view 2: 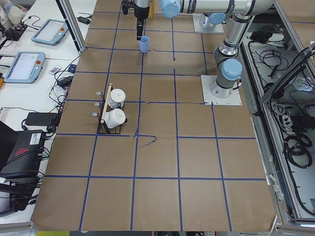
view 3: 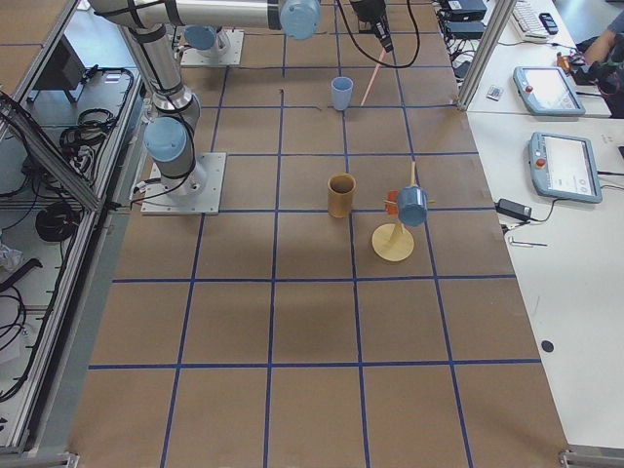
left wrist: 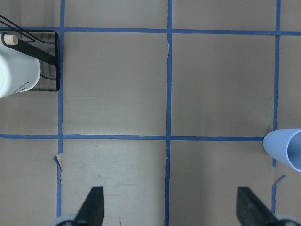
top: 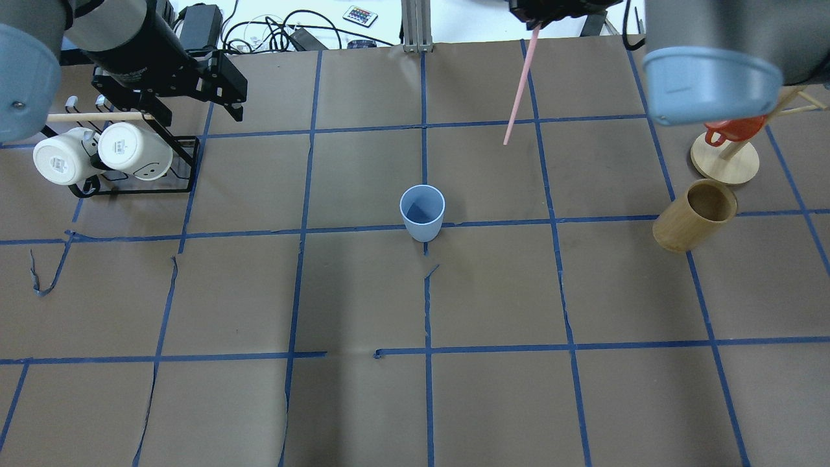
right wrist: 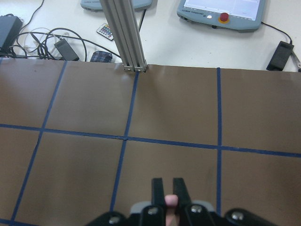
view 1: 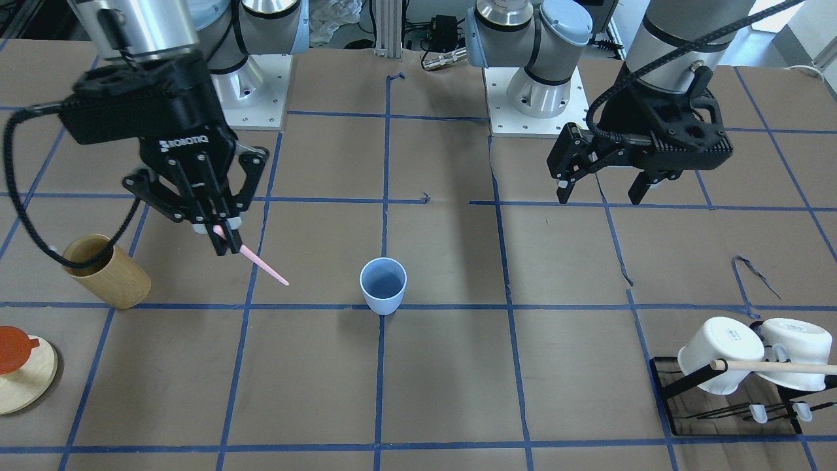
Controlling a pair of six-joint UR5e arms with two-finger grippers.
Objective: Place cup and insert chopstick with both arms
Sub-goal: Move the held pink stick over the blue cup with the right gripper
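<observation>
I should release the pink chopstick from my right gripper inside the pale blue cup (view 1: 373, 281) on the tape crossing.
The pale blue cup (view 1: 383, 286) stands upright and empty at the middle of the table, on a tape crossing; it also shows in the overhead view (top: 422, 213) and at the right edge of the left wrist view (left wrist: 287, 148). My right gripper (view 1: 225, 243) is shut on the upper end of the pink chopstick (view 1: 263, 265), which hangs slanted in the air, off to the side of the cup. The chopstick also shows overhead (top: 519, 84), and its end shows between the fingers (right wrist: 171, 201). My left gripper (view 1: 600, 195) is open and empty, above the table on the cup's other side.
A tan wooden cylinder (view 1: 108, 271) stands near the right gripper. A round wooden stand with a red piece (view 1: 19, 366) is at that end. A black rack (view 1: 667, 386) with two white mugs (view 1: 719, 353) and a long wooden dowel (view 1: 778, 366) is at the left arm's end.
</observation>
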